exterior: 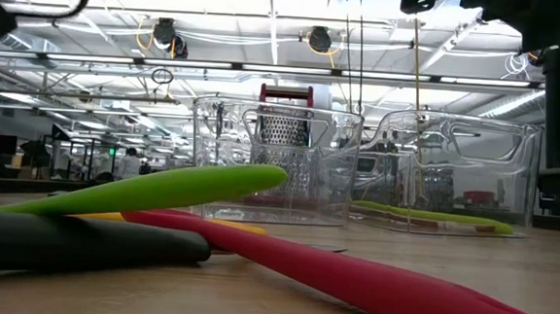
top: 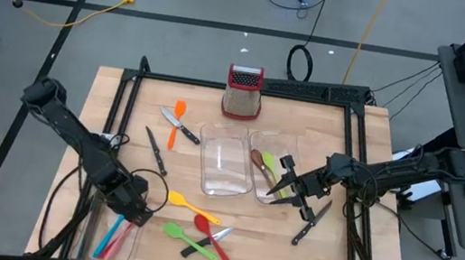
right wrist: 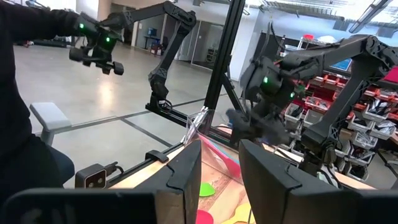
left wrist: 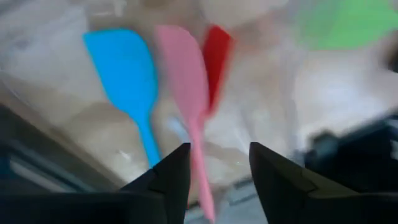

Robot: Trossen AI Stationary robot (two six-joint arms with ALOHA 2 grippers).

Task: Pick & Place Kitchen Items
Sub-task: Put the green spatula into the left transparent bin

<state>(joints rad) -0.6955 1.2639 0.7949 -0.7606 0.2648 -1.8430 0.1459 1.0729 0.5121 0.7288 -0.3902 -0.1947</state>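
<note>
I need to grip the handle of the green utensil (top: 186, 238) in the near middle heap with my left gripper, just beside that utensil's wide head.
My left gripper (left wrist: 219, 149) hangs open, pointing down, over a clear tray (top: 88, 239) at the table's near left corner. In the tray lie a blue spatula (left wrist: 127, 74), a pink spatula (left wrist: 183, 74) and a red utensil (left wrist: 216, 53). The pink spatula's handle (left wrist: 200, 171) runs below the gap between the fingers, apart from both. My right gripper (top: 279, 189) hovers open over the right clear tray (top: 287, 147), which holds a green spoon (top: 269, 164) and a brown spoon (top: 257, 159). Its fingers (right wrist: 186, 168) have nothing between them.
Yellow (top: 188, 203), green (top: 184, 235) and red (top: 209, 234) utensils lie in a heap at the near middle. An orange spatula (top: 177, 122) and knives (top: 155, 151) lie farther back, another knife (top: 310, 223) near right. A middle clear tray (top: 226, 161) and a grater (top: 243, 92) stand behind.
</note>
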